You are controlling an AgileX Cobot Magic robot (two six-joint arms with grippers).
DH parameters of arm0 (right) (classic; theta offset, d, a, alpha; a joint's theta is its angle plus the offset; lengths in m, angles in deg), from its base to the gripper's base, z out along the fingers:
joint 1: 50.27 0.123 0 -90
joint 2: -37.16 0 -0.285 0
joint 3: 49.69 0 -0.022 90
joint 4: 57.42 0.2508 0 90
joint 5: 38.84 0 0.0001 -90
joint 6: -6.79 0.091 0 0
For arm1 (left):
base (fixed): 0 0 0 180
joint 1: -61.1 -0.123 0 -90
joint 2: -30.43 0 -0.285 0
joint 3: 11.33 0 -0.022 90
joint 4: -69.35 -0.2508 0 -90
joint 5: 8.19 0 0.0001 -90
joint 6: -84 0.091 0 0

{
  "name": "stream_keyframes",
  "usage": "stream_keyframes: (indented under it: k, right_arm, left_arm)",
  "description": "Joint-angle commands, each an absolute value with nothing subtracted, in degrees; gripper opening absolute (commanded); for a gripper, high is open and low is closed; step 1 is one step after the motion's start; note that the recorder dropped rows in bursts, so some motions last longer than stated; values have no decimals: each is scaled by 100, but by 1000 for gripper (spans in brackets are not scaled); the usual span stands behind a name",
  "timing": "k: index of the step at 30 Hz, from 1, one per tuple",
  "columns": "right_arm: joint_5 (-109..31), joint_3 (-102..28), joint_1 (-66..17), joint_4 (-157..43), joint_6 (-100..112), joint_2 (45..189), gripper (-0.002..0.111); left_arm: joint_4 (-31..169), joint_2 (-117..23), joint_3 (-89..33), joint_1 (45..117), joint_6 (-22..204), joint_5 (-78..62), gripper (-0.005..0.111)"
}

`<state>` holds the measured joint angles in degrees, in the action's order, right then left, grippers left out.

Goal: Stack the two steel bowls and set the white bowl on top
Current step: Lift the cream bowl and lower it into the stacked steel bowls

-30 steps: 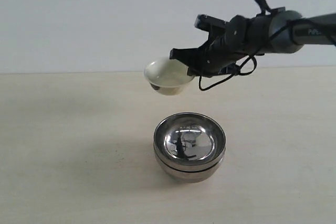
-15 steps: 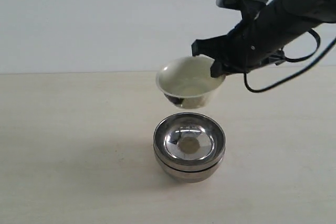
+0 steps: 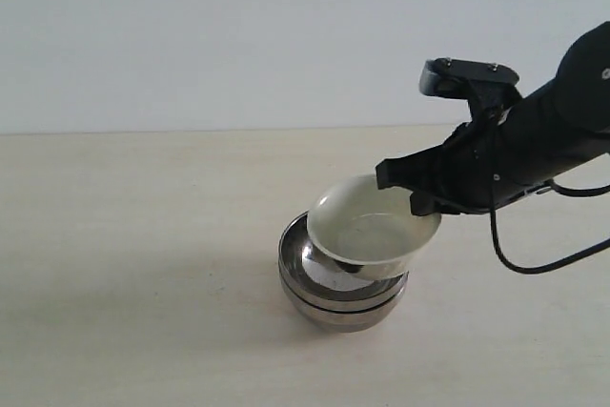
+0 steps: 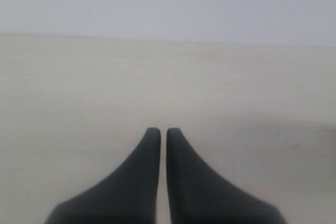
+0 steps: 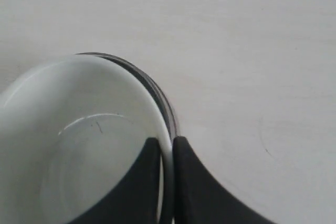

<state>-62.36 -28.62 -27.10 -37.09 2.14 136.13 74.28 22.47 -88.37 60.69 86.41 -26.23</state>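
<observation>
My right gripper should release the white bowl at a tilt inside the opening of the upper steel bowl [image 3: 350, 251] [image 5: 93, 144].
The two steel bowls [image 3: 324, 295] sit nested one inside the other on the table, in the lower middle of the exterior view. The white bowl [image 3: 367, 233] hangs tilted just above their mouth, its foot dipping inside the upper steel bowl. My right gripper [image 3: 419, 199] is shut on the white bowl's right rim, one finger inside and one outside. In the right wrist view the white bowl [image 5: 79, 145] fills the lower left of the frame, pinched by my right gripper [image 5: 166, 148], with a steel rim [image 5: 157, 94] peeking past its edge. My left gripper [image 4: 159, 132] is shut, holding nothing, over bare table.
The cream table [image 3: 114, 235] spreads all round the stack, and a pale wall [image 3: 238, 35] rises behind it. A black cable [image 3: 543, 264] loops below the right arm.
My right gripper has carried the white bowl from behind the steel stack to over its mouth. The steel bowls have not moved.
</observation>
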Motion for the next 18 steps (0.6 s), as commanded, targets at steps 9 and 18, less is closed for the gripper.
stream_keyframes:
  k: [9,18]
  right_arm:
    - [-5360,-2847,-2330,-3624,143,14167,0]
    - [-5283,-2847,-2330,-3624,-12,14252,0]
  left_arm:
    - [7428,2265,-8855,6098,8614,-2579,4]
    - [7428,2265,-8855,6098,8614,-2579,4]
